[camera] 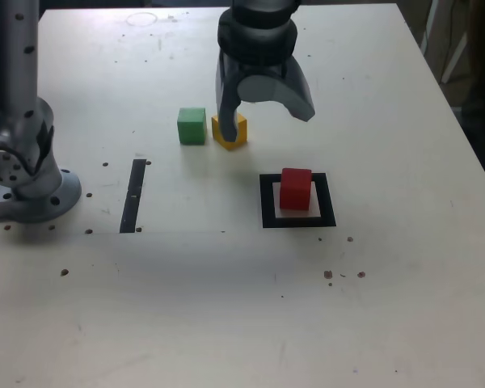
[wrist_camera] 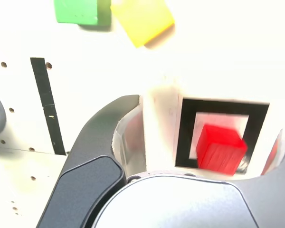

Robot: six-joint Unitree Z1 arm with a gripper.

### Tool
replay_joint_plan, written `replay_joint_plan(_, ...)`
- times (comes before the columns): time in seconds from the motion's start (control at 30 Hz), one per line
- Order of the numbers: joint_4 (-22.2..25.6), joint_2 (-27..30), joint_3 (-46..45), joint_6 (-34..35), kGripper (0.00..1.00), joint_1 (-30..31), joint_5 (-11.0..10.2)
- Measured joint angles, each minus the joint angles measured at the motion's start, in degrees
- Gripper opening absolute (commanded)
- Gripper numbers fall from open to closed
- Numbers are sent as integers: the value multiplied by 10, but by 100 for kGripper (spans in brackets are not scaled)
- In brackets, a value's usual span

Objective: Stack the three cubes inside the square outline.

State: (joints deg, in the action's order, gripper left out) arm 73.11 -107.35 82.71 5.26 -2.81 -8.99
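Note:
The yellow cube (camera: 242,131) (wrist_camera: 142,20) beside the green cube is to be gripped next, so my gripper needs to move to it and close on its opposite sides.
A red cube (camera: 296,188) (wrist_camera: 221,148) stands inside the square outline (camera: 267,204) (wrist_camera: 186,135) of black tape with a pale centre. My gripper (camera: 267,111) (wrist_camera: 211,121) hangs above it, open, with nothing between its fingers; in the wrist view the red cube lies in the gap between the jaws. A green cube (camera: 191,126) (wrist_camera: 78,10) and a yellow cube (camera: 239,133) (wrist_camera: 142,19) sit side by side on the table farther back. In the exterior view one finger (camera: 226,109) partly covers the yellow cube.
A straight black tape strip (camera: 132,196) (wrist_camera: 46,104) lies at the exterior view's left of the outline. The arm's grey base (camera: 28,182) stands at the far left. The white table (camera: 242,307) has small holes, and its right edge borders a dark gap.

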Motion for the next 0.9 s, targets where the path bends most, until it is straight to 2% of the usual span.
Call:
replay_joint_plan(0.5, 4, -2, -4, 75, 99, -34, 28)
replay_joint_plan(0.73, -30, -10, -49, 88, 99, -57, 48)
replay_joint_plan(0.9, -50, -10, -68, 90, 99, -67, 53)
